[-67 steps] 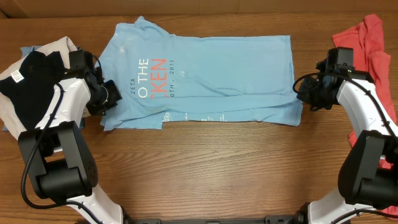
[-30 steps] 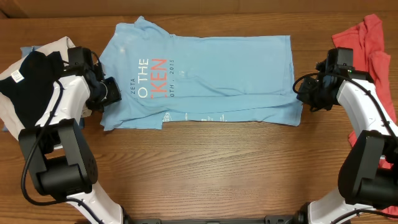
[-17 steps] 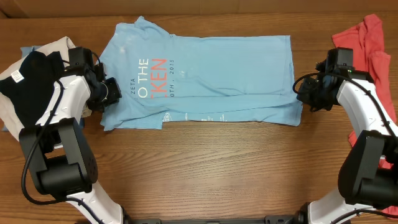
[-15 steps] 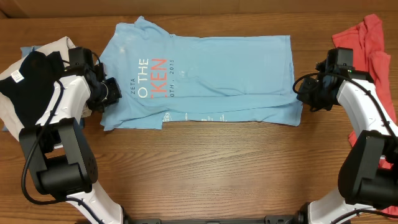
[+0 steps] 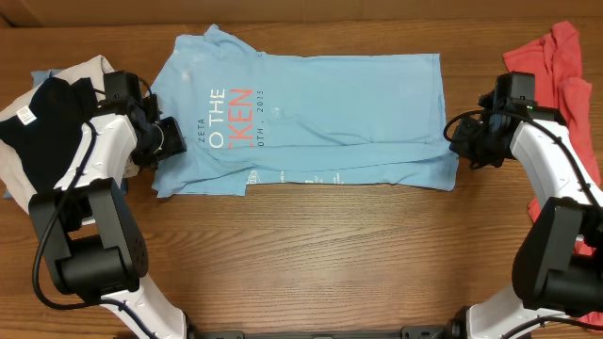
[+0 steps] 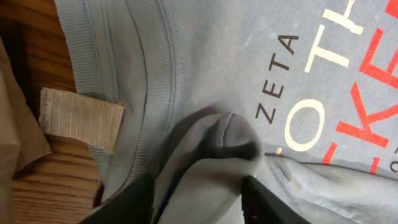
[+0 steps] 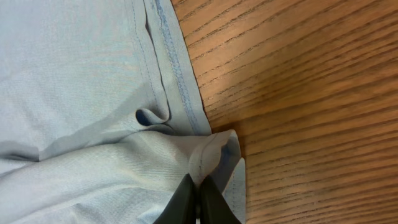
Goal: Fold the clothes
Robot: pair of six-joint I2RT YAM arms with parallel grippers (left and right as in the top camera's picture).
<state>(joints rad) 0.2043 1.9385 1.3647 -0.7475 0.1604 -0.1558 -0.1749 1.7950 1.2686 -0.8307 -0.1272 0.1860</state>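
Observation:
Next, I pinch the raised bunch [image 6: 214,176] with my left gripper, as the clothes' folded edge bunches up near the collar, before both grippers lift and stretch the fold straight.
The light blue T-shirt [image 5: 330,113] lies flat across the table, its red and white lettering facing up and its lower edge folded over. My left gripper [image 5: 162,141] sits at the shirt's collar end. In the left wrist view the T-shirt [image 6: 205,74] fills the frame. There the left gripper [image 6: 199,208] has its jaws apart, with a raised bunch of blue fabric between the fingers [image 6: 134,202]. My right gripper [image 5: 455,141] is at the shirt's hem end. In the right wrist view the right gripper [image 7: 198,196] is shut, pinching the stitched hem corner of the T-shirt [image 7: 74,93].
A pile of black [image 5: 42,118] and beige [image 5: 87,68] garments lies at the left edge, right beside my left arm. A beige fabric label sticks out at the collar. A red garment [image 5: 556,61] lies at the far right. Bare wooden table [image 5: 311,254] stretches in front of the shirt.
Hardly anything differs. The left gripper has shifted very slightly at the collar. The shirt and the right arm have stayed put.

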